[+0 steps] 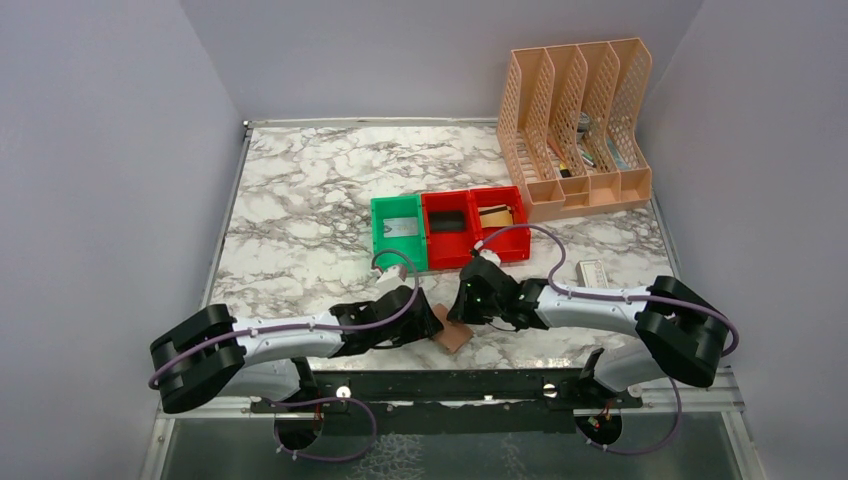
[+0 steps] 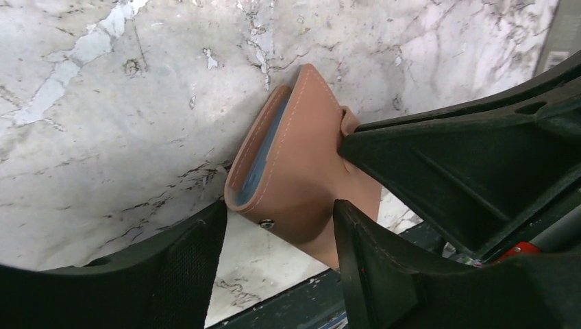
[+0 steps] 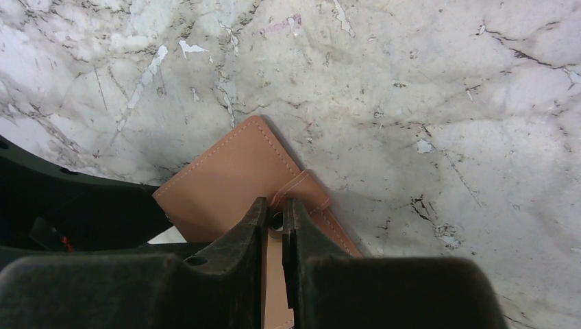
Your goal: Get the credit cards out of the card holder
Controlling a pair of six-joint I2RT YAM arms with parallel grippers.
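The snap tab lies folded over the tilted side of the card holder, so the robot's right gripper needs to open, grab the snap tab [image 3: 277, 221] by its end and swing the cover of the card holder open.
The brown card holder [image 1: 455, 335] stands tilted at the table's near edge, between both arms. Its fold gapes a little and shows the light blue lining [image 2: 264, 147]. No credit cards show in it. My right gripper [image 3: 275, 205] is shut on the holder's snap tab [image 3: 301, 188] and reaches in from the right [image 1: 466, 316]. My left gripper [image 2: 279, 205] straddles the holder's [image 2: 301, 164] lower corner with its jaws apart. The right finger [image 2: 370, 267] is against the leather and the left finger [image 2: 192, 267] stands clear of it.
A green bin [image 1: 399, 231] and two red bins [image 1: 473, 222] stand in a row mid-table, each with a flat piece inside. A peach file rack [image 1: 575, 130] is at the back right. A small white box [image 1: 597, 271] lies to the right. The table's dark front rail [image 1: 450, 385] runs just in front of the holder.
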